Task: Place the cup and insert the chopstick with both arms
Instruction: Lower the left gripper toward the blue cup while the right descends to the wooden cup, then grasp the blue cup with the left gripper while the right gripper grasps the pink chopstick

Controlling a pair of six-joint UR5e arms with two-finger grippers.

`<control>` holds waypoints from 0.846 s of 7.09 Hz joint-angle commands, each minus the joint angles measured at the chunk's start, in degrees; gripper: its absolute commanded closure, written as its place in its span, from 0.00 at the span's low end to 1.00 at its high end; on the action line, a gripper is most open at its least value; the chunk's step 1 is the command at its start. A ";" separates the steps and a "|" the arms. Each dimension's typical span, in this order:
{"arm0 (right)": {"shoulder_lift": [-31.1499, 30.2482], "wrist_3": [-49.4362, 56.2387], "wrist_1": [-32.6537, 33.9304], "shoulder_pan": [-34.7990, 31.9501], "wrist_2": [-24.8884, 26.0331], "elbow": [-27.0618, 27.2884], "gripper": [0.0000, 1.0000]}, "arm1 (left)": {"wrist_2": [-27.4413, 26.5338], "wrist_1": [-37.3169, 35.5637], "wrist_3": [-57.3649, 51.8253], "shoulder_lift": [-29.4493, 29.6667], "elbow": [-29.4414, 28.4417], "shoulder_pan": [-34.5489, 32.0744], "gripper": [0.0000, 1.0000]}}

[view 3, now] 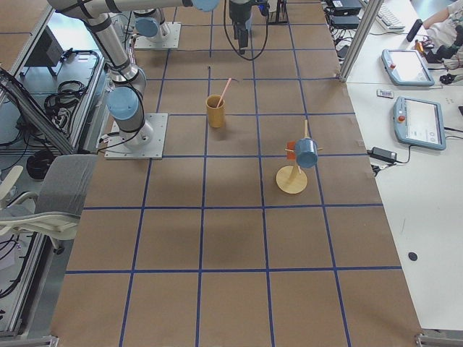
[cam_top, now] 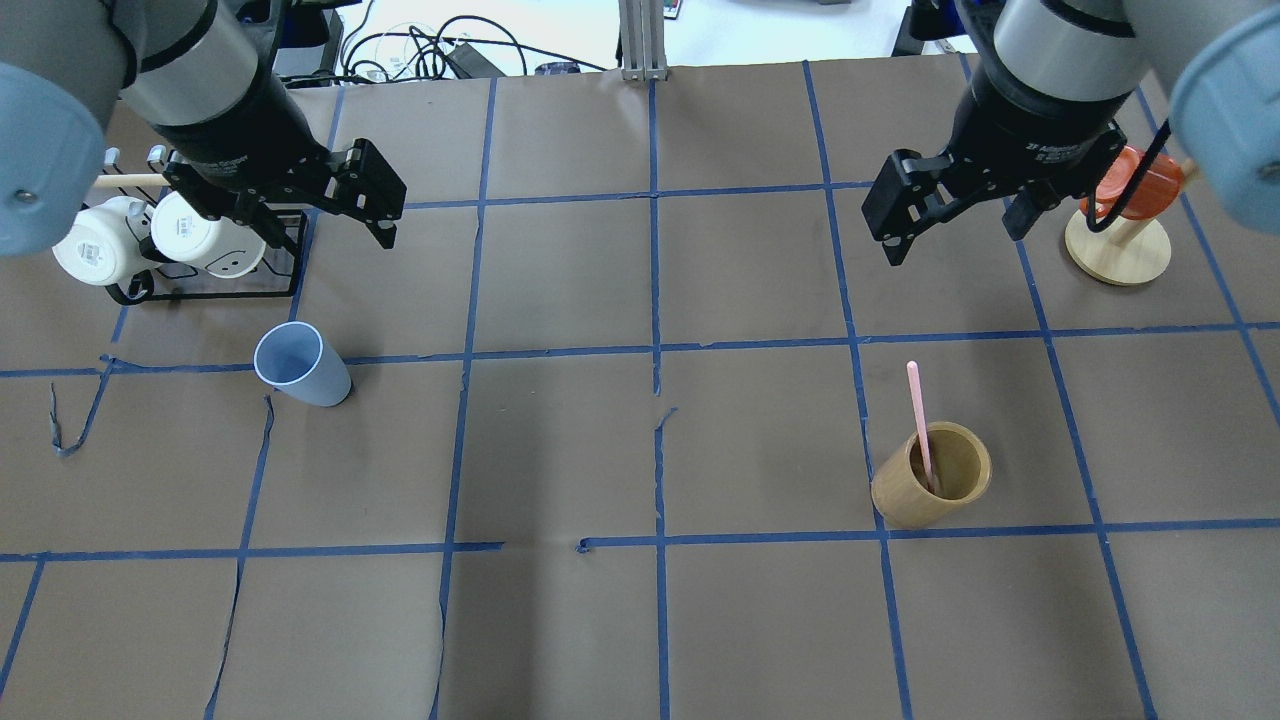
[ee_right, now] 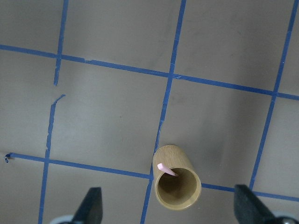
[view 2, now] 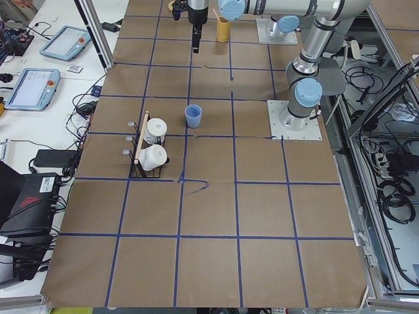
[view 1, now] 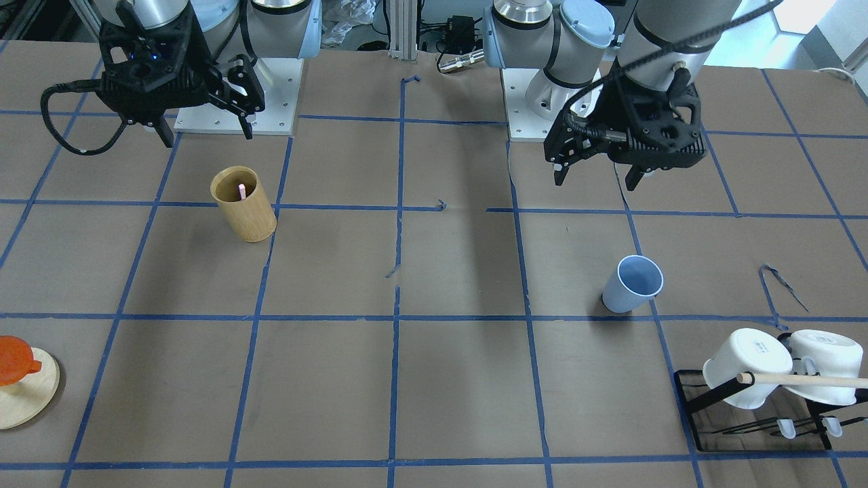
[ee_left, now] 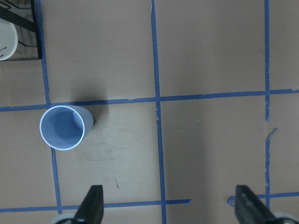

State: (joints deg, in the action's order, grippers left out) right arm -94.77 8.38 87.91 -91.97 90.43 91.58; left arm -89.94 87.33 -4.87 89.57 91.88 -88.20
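Observation:
My left gripper will move to the pale blue cup next and close on the cup's rim (view 1: 618, 272) (ee_left: 84, 127), on the side that is toward the tan bamboo cylinder.
The pale blue cup (view 1: 632, 283) stands upright on the table on my left side, also in the overhead view (cam_top: 300, 365) and the left wrist view (ee_left: 63, 127). A pink chopstick (cam_top: 918, 420) leans inside the tan bamboo cylinder (cam_top: 930, 490) on my right side; its tip shows in the right wrist view (ee_right: 166, 169). My left gripper (view 1: 597, 177) is open and empty, high above the table and off to one side of the cup. My right gripper (view 1: 207, 135) is open and empty, high above the table and off to one side of the cylinder (view 1: 245, 207).
A black rack (view 1: 688, 413) with two white mugs (view 1: 746, 366) and a wooden rod (view 1: 807, 379) stands at my far left. A round wooden stand (cam_top: 1118, 250) with an orange item is at my far right. Blue tape lines grid the brown table.

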 commanded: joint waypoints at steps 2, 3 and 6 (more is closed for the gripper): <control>0.90 0.14 6.61 0.03 -0.52 5.68 0.00 | -0.32 -13.43 -12.41 0.96 16.33 10.21 0.00; 0.38 0.23 10.92 0.12 -0.26 10.24 0.00 | -0.32 -24.47 -12.79 2.18 23.45 10.93 0.00; 0.20 1.90 15.58 0.12 0.45 18.87 0.00 | -2.15 -34.85 -13.41 7.18 27.30 11.47 0.15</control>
State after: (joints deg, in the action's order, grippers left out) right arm -94.56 9.79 100.09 -91.85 90.72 106.62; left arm -90.88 55.52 -18.06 94.97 118.43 -76.87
